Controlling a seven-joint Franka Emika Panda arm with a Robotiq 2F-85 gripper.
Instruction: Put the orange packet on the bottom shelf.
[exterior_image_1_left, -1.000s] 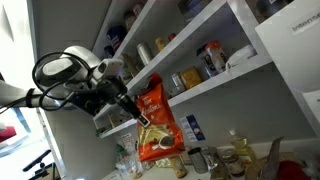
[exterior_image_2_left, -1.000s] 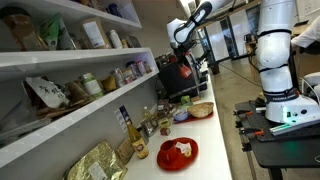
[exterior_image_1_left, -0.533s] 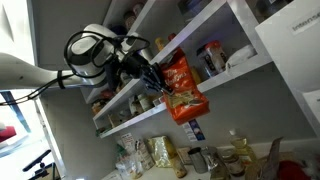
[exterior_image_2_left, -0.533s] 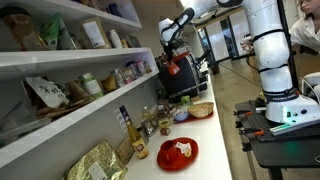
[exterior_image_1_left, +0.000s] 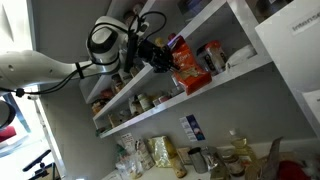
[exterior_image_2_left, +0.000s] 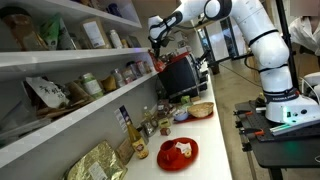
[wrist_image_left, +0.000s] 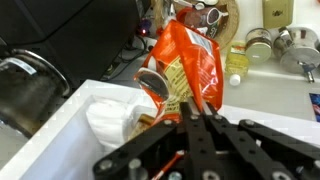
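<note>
My gripper is going to let go of the orange packet, still hanging just above that shelf, on the bottom shelf (exterior_image_1_left: 193, 70) (wrist_image_left: 212, 150), beside the jar next to the pale plastic bag.
My gripper (exterior_image_1_left: 170, 62) is shut on the top edge of the orange packet (exterior_image_1_left: 190, 73), a glossy red-orange bag. It hangs in the air in front of the shelves, just above the bottom shelf (exterior_image_1_left: 228, 80), apart from the board. In the wrist view the fingers (wrist_image_left: 190, 112) pinch the packet (wrist_image_left: 190, 58), which hangs over the white board (wrist_image_left: 275, 122). In an exterior view the gripper (exterior_image_2_left: 157, 37) is high at the far end of the bottom shelf (exterior_image_2_left: 70, 112); the packet shows there as a small red-orange shape below the gripper.
Jars (exterior_image_1_left: 150, 101) and boxes (exterior_image_1_left: 210, 58) stand on the bottom shelf. Bottles and packets (exterior_image_1_left: 222, 160) crowd the counter below. A pale plastic bag (wrist_image_left: 110, 115) lies on the board. A red plate (exterior_image_2_left: 178, 152) and a black appliance (exterior_image_2_left: 182, 75) sit on the counter.
The arm has lifted the orange packet a little further, up to the height of the bottom shelf and closer to the shelves. The grip has stayed shut on it.
</note>
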